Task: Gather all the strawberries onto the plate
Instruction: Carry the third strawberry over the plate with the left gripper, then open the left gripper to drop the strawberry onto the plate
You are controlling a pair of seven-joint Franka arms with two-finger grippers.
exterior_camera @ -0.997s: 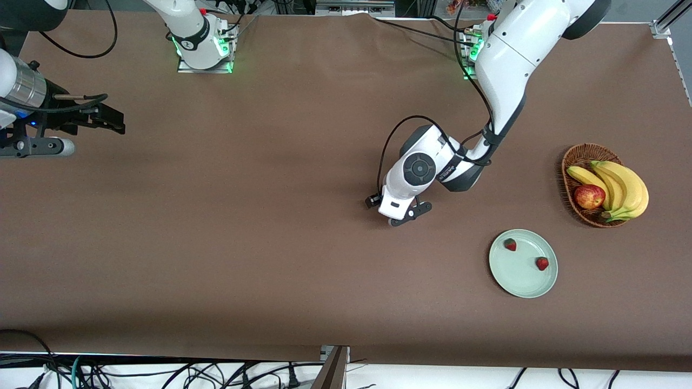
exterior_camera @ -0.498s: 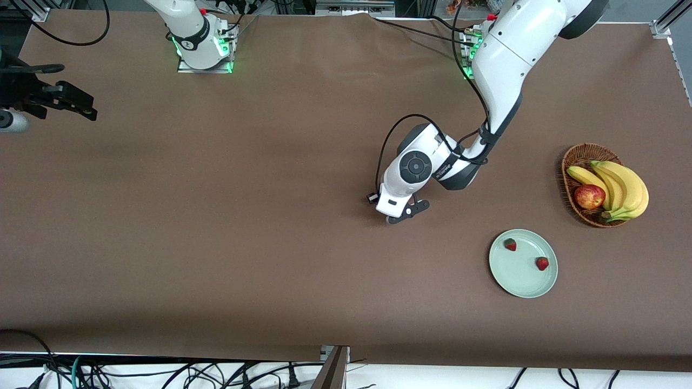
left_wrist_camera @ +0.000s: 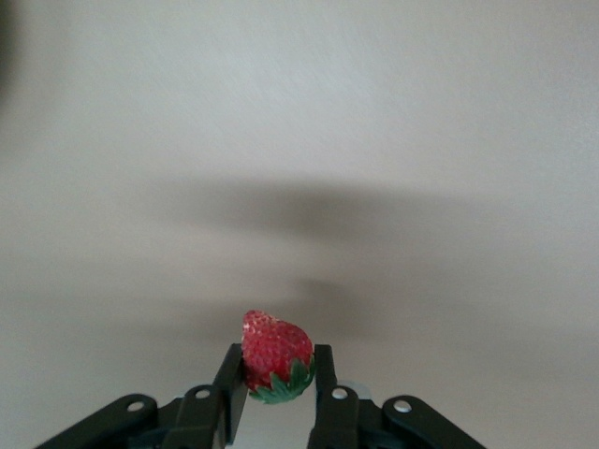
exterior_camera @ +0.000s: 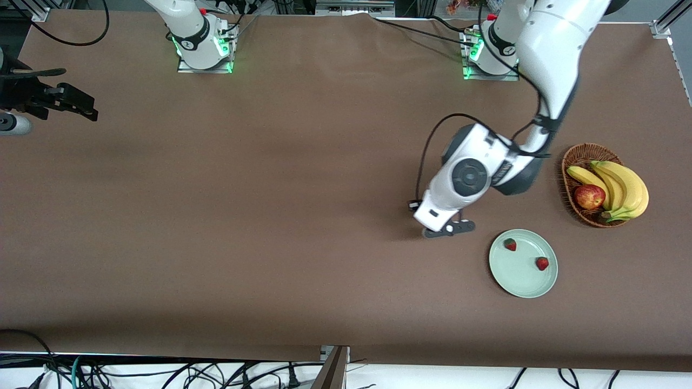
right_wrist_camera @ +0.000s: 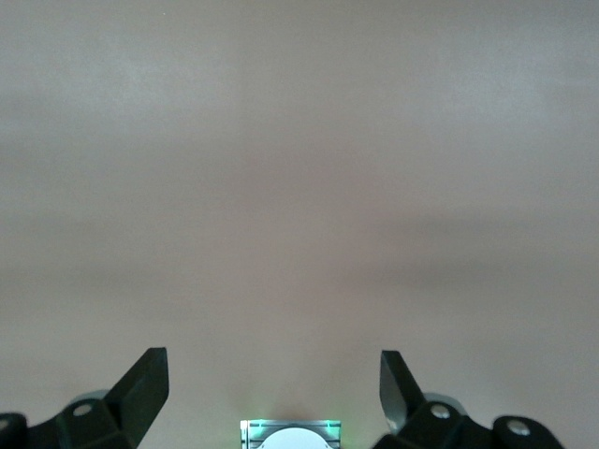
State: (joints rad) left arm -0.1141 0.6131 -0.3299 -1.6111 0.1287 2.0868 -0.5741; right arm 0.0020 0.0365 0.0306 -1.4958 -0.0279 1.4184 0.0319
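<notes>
The robot's left gripper will release its strawberry, now over bare table beside the rim, on the pale green plate (exterior_camera: 506, 262), next to the strawberry nearest that gripper.
The pale green plate (exterior_camera: 520, 279) lies toward the left arm's end of the table, with two strawberries (exterior_camera: 510, 245) (exterior_camera: 542, 263) on it. My left gripper (exterior_camera: 448, 229) hangs over bare table just beside the plate's rim. The left wrist view shows the left gripper (left_wrist_camera: 278, 371) shut on a third strawberry (left_wrist_camera: 276, 351), red tip out and green top between the fingers. My right gripper (exterior_camera: 81, 105) waits over the table's edge at the right arm's end. In its wrist view the right gripper (right_wrist_camera: 273, 374) stands open with nothing between its fingers.
A brown wicker basket (exterior_camera: 574, 156) with bananas (exterior_camera: 621, 186) and a red apple (exterior_camera: 589, 196) stands beside the plate, farther from the front camera. Brown cloth covers the table. Cables hang below the table's near edge.
The left arm has swung from the middle of the table toward the plate, carrying the strawberry. The right gripper drew back toward its end of the table, then held still.
</notes>
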